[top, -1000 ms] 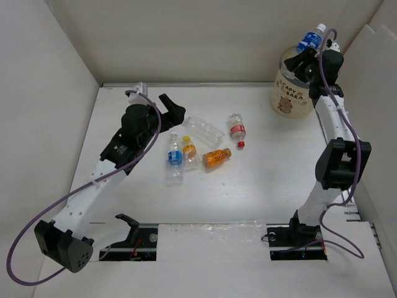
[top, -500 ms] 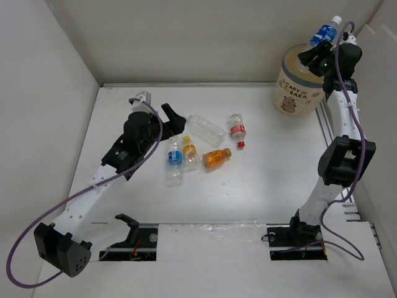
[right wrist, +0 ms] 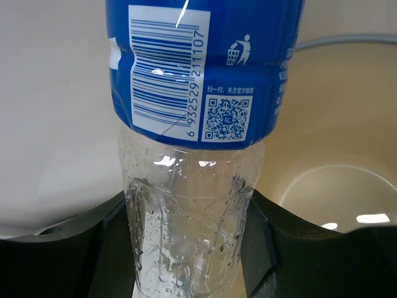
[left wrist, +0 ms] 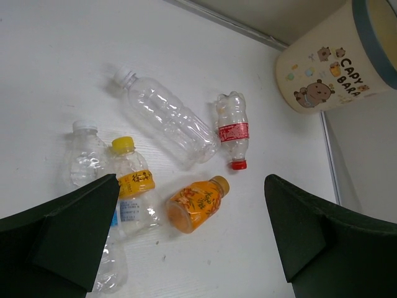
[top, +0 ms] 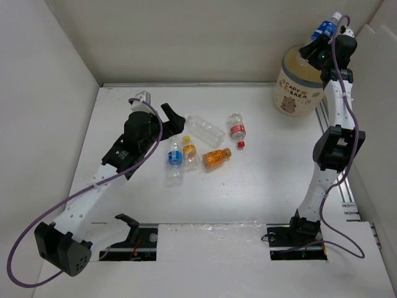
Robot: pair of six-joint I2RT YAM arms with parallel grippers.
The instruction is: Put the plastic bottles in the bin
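My left gripper needs to grab the blue-labelled bottle that lies beside the yellow-capped bottle next, and it will close on its clear upper body [top: 174, 147] [left wrist: 91, 166] just above the label.
My right gripper [top: 321, 51] is shut on a clear blue-labelled bottle [top: 325, 28] and holds it upright over the far right rim of the cream capybara bin [top: 293, 90]. In the right wrist view the fingers clamp the bottle [right wrist: 192, 124] low on its clear body, with the bin's inside [right wrist: 335, 186] behind. My left gripper [top: 173, 114] is open and empty, above the table just left of five lying bottles: plain clear [top: 203, 129], red-labelled [top: 236, 131], orange [top: 216, 159], yellow-capped [top: 188, 149] and blue-labelled [top: 175, 158]. The left wrist view shows the orange bottle [left wrist: 195, 203] between my fingers.
White walls enclose the table on the left, back and right. The bin [left wrist: 329, 68] stands in the far right corner, close to the right wall. The right arm stretches up along the right edge.
My right gripper has moved the blue-labelled bottle slightly to the right and back, keeping it over the bin. The left arm has shifted slightly. The bottles on the table have not moved.
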